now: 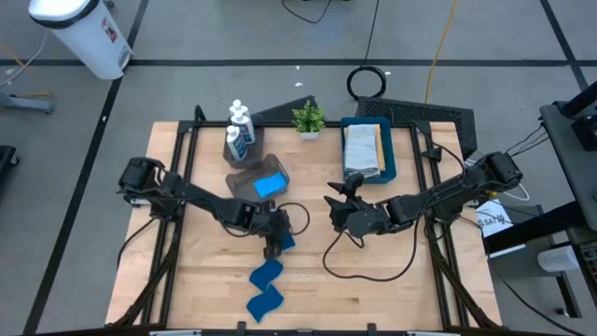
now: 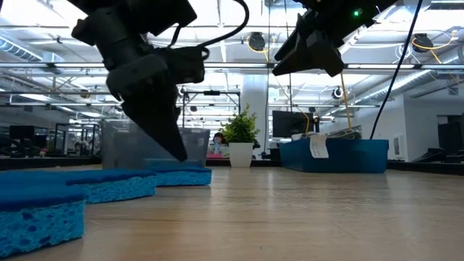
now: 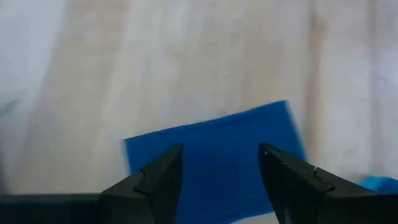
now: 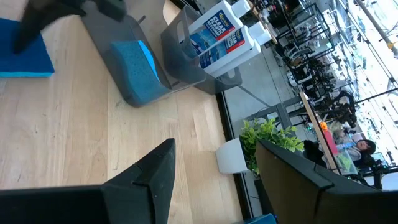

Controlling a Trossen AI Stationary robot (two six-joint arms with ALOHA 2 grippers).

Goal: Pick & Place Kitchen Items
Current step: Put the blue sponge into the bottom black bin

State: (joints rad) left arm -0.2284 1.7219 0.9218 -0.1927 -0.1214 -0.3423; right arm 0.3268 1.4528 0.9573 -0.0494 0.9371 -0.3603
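Observation:
My left gripper will lift clear and pinch the blue sponge by its side edge (image 3: 128, 157), because the blue sponge under it is wider than the open fingers.
Near the table's middle a blue sponge (image 1: 287, 241) lies flat, and my left gripper (image 1: 276, 243) points steeply down over it. The left wrist view shows it open (image 3: 221, 149), one finger on either side above the sponge (image 3: 211, 134). In the low view the fingers (image 2: 177, 148) end right at the sponge's top (image 2: 181, 176). Two more blue sponges (image 1: 266, 273) (image 1: 264, 303) lie toward the near edge. Another sponge (image 1: 270, 185) sits in a grey bin (image 1: 250, 173). White bottles (image 1: 240, 126) stand at the far left. My right gripper (image 1: 338, 210) hangs open and empty above the table (image 4: 214, 180). My left gripper comes at the sponge from above with open fingers. Whether its fingertips (image 2: 181, 156) touch the sponge's top, I cannot tell.
A blue tray (image 1: 389, 149) with folded cloths (image 1: 362, 149) stands at the far right. Beside it is a small potted plant (image 1: 309, 119). Black cables loop over the table between the arms (image 1: 373, 271). Bare wood lies at the near right.

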